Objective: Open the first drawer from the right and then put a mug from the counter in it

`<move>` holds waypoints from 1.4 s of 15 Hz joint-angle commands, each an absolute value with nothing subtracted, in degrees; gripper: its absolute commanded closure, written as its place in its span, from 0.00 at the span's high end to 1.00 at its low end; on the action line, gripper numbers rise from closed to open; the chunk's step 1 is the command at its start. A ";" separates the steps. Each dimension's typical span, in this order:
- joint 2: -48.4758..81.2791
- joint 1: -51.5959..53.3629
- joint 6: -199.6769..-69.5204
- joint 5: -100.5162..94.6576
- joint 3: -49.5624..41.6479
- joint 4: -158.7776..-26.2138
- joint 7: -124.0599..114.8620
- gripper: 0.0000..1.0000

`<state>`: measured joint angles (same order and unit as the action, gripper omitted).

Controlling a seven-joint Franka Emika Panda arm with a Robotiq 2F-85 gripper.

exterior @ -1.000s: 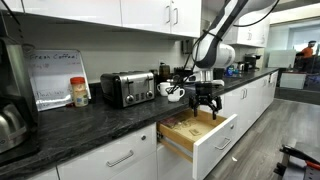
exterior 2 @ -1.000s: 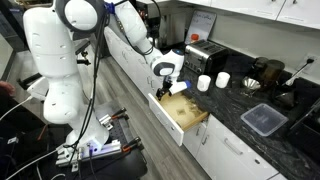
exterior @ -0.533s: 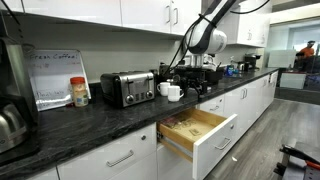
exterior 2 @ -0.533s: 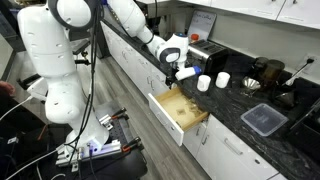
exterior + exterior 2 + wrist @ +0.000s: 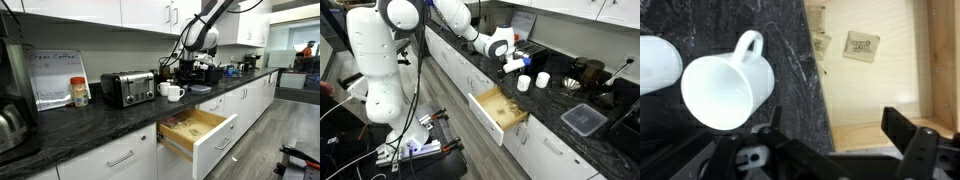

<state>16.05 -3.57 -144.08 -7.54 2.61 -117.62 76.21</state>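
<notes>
The gripper needs to next go to the white mug nearer the open drawer and close on that mug's rim [image 5: 177, 88] [image 5: 749, 108], on the mug's side toward the drawer.
The drawer [image 5: 198, 131] stands pulled open below the counter [image 5: 90, 118]; its light wood inside shows in both exterior views [image 5: 500, 108] and in the wrist view [image 5: 880, 60]. Two white mugs [image 5: 176, 94] [image 5: 165, 89] stand together on the counter, also seen in an exterior view [image 5: 524, 83] [image 5: 543, 79]. My gripper [image 5: 184, 85] [image 5: 513, 66] hangs open and empty above the counter edge, close beside the mugs. In the wrist view its fingers [image 5: 835, 140] straddle the counter edge, with one mug [image 5: 725, 88] to the left and the other mug [image 5: 655, 65] at the frame edge.
A chrome toaster [image 5: 127, 88] stands behind the mugs, with a jar [image 5: 79, 92] and a sign to its left. Coffee gear [image 5: 210, 68] sits further along the counter. A clear plastic container [image 5: 582, 118] lies on the counter. The robot's white base [image 5: 398, 146] stands on a dark cart.
My gripper has risen from just above the open drawer and moved back over the counter edge toward the mugs. The drawer and mugs have not moved.
</notes>
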 commanded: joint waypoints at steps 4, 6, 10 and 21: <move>23.14 -3.89 -148.12 -9.31 1.46 -108.96 73.15 1.00; 24.77 -3.96 -148.29 -9.61 1.21 -107.06 72.82 1.00; 27.80 -4.54 -149.28 -9.76 0.90 -104.25 72.61 1.00; 32.44 -6.14 -147.69 -8.29 2.36 -101.03 73.54 1.00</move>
<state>31.01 -4.92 -148.40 -8.39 0.94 -102.88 73.50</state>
